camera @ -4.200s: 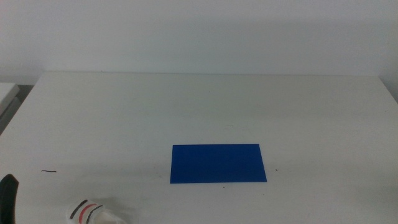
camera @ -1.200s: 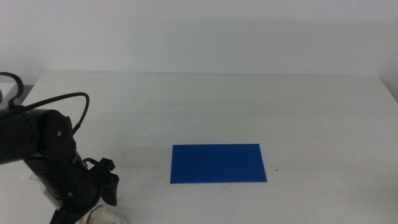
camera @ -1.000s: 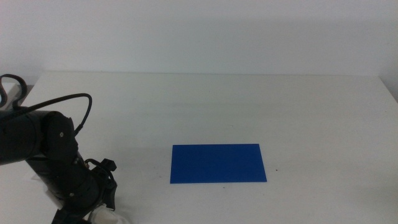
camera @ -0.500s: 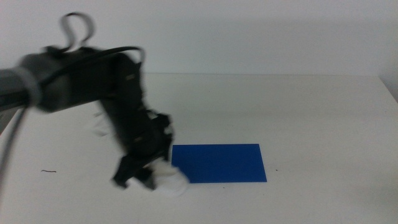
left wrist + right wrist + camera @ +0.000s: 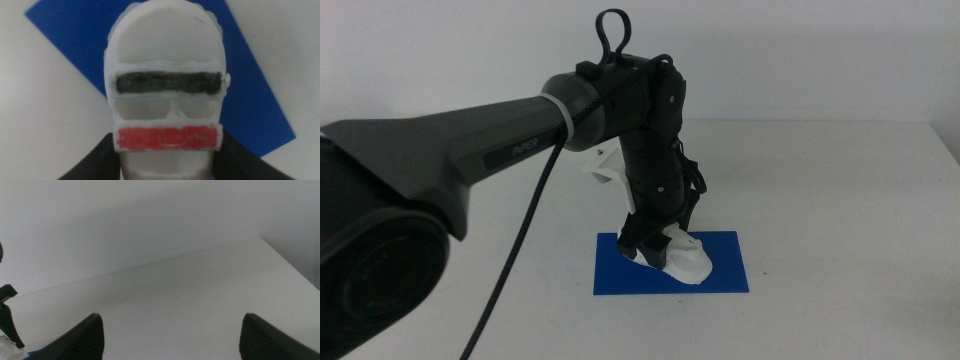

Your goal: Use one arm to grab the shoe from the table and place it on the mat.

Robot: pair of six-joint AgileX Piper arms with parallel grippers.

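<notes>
The robot's left gripper needs to set the white shoe down in the middle of the blue mat (image 5: 667, 263) (image 5: 162, 75).
My left arm (image 5: 500, 140) reaches in from the left, and its left gripper (image 5: 655, 243) is shut on the shoe (image 5: 678, 260). The white shoe hangs low over the middle of the blue mat (image 5: 725, 270), toe tilted down; I cannot tell whether it touches. In the left wrist view the shoe (image 5: 167, 60) fills the middle, showing a dark strap (image 5: 167, 83) and a red-orange strap (image 5: 167, 138), with the dark jaws of the left gripper (image 5: 167, 157) on either side of it and the mat (image 5: 252, 100) behind. The right gripper (image 5: 172, 335) waits open, out of the middle view.
The white table (image 5: 840, 190) stretches around the mat, with a pale wall behind it. A table corner (image 5: 260, 238) shows in the right wrist view. A black cable loop (image 5: 612, 25) stands above the left arm's wrist.
The left arm has swung from the table's near left corner up and right to the mat, carrying the shoe with it. The mat has not moved.
</notes>
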